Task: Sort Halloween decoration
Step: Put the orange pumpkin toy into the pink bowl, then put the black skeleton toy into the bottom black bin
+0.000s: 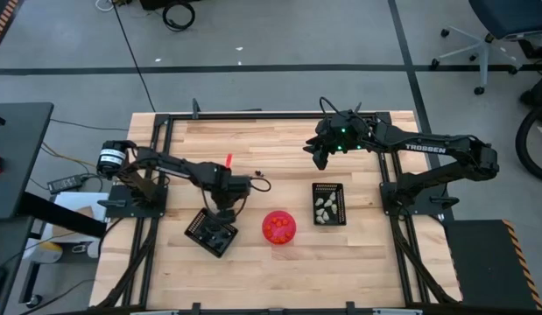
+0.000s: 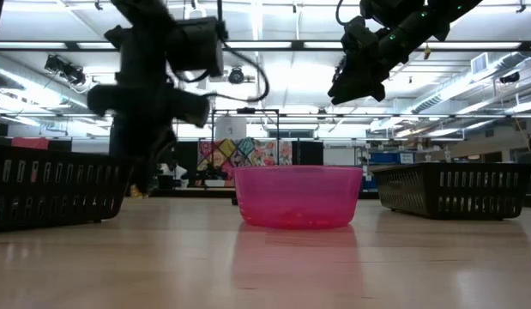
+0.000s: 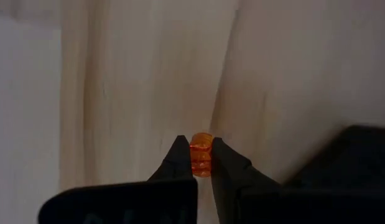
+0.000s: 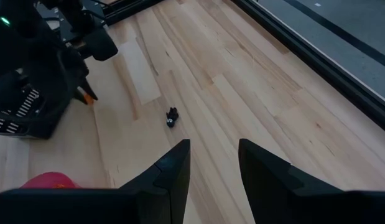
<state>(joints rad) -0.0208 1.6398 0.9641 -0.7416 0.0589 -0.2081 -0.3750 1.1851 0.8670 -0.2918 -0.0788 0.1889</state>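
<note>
Next, I release the tiny orange piece from my left gripper among the red-orange pieces in the pink-red bowl (image 1: 280,230).
My left gripper (image 3: 201,149) points down over the bare wood beside the left black grid tray (image 1: 211,233) and is shut on a tiny orange decoration piece (image 3: 201,155); the right wrist view shows the same piece (image 4: 88,96) at its fingertips. The pink-red bowl (image 1: 278,227) holds red-orange pieces. The right black tray (image 1: 328,203) holds pale whitish pieces. One tiny black piece (image 4: 172,116) lies loose on the wood. My right gripper (image 4: 214,165) hovers open, high over the table's far right part, holding nothing. My left gripper pinches the tiny orange piece by its two opposite sides (image 3: 193,159) between its two fingertips. The fingers come from above, pointing down. The piece stands upright between them, its top (image 3: 201,138) just past the tips, low over the wood; whether it is clear of the table I cannot tell.
In the low view the bowl (image 2: 298,196) stands mid-table between the left tray (image 2: 59,184) and the right tray (image 2: 454,189). A small red tag sticks up from my left arm. Bare wood spreads along the near edge and between the trays.
</note>
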